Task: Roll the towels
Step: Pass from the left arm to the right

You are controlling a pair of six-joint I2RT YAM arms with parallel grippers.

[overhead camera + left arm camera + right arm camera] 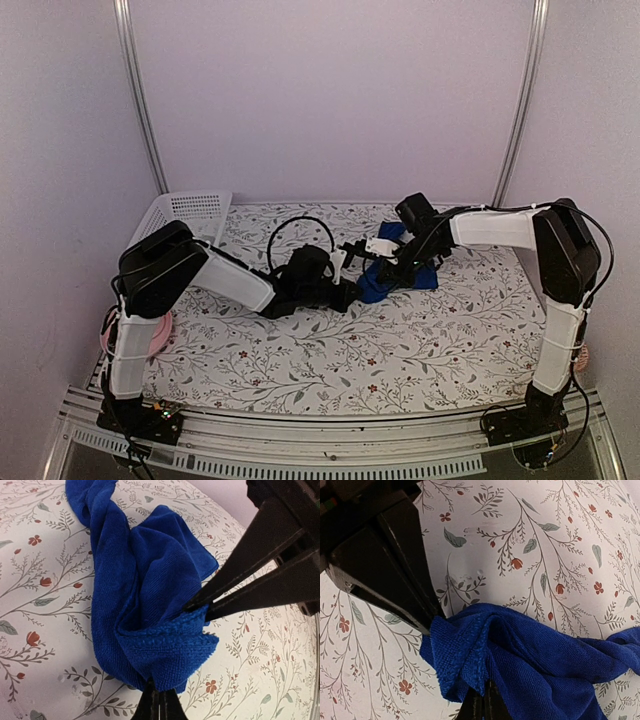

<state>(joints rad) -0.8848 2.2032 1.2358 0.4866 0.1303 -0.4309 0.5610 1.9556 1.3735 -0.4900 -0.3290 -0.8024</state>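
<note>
The robot's two grippers pinch the same end of the twisted blue towel, so the right gripper should raise it for the left gripper to take the trailing cloth [167, 570].
One of the towels, a royal-blue cloth [378, 288], lies bunched on the flower-patterned table near the middle. My left gripper [352, 291] is shut on a hemmed corner of it; in the left wrist view the fingertips [159, 694] pinch the blue towel [150, 580] at its lower edge. My right gripper [386, 264] is shut on the same end; in the right wrist view its tips [482, 694] clamp a fold of the blue towel [545, 665]. The two grippers nearly touch, each with its fingers in the other's wrist view. The rest of the cloth trails away, twisted.
A white slotted basket [190, 212] stands at the back left corner. A pink object [156, 336] lies by the left arm's base. A black cable loop [300, 232] arches over the left wrist. Metal posts rise at the back.
</note>
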